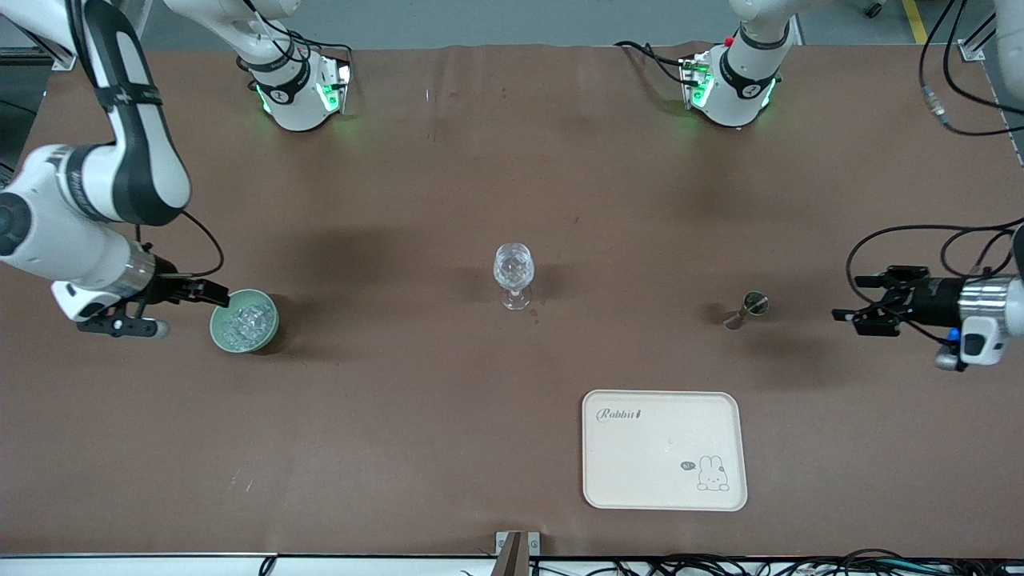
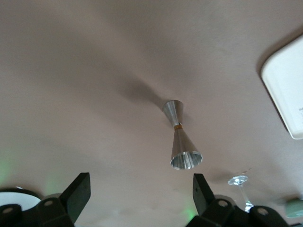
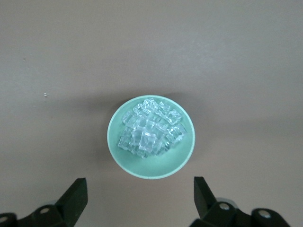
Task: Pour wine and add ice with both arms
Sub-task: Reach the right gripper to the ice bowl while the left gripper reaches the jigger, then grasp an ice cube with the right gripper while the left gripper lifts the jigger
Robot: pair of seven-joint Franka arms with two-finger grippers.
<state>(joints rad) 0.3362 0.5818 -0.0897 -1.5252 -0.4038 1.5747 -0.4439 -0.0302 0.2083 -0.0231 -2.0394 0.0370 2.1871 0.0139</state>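
The robot's right gripper should next grab a clear ice chunk (image 1: 240, 325) (image 3: 147, 142) from the near side of the heap, closest to that gripper, inside the pale green bowl.
A pale green bowl (image 1: 232, 340) holds a heap of clear ice (image 1: 245, 322) chunks at the right arm's end of the table. My right gripper (image 1: 202, 307) is open and empty beside the bowl. In the right wrist view the bowl (image 3: 151, 170) and the ice (image 3: 149, 132) lie ahead of the open gripper (image 3: 139, 194). A clear stemmed glass (image 1: 513, 274) stands upright mid-table. A small metal jigger (image 1: 746, 310) sits toward the left arm's end. My left gripper (image 1: 848, 298) is open and empty, apart from it. In the left wrist view the jigger (image 2: 181, 142) lies just ahead of the open gripper (image 2: 141, 189).
A cream tray (image 1: 664, 450) with a rabbit drawing lies nearer the front camera than the jigger; its corner shows in the left wrist view (image 2: 286, 90). The glass (image 2: 241, 187) and the bowl (image 2: 296, 207) also show there. The brown table (image 1: 400, 416) is bare elsewhere.
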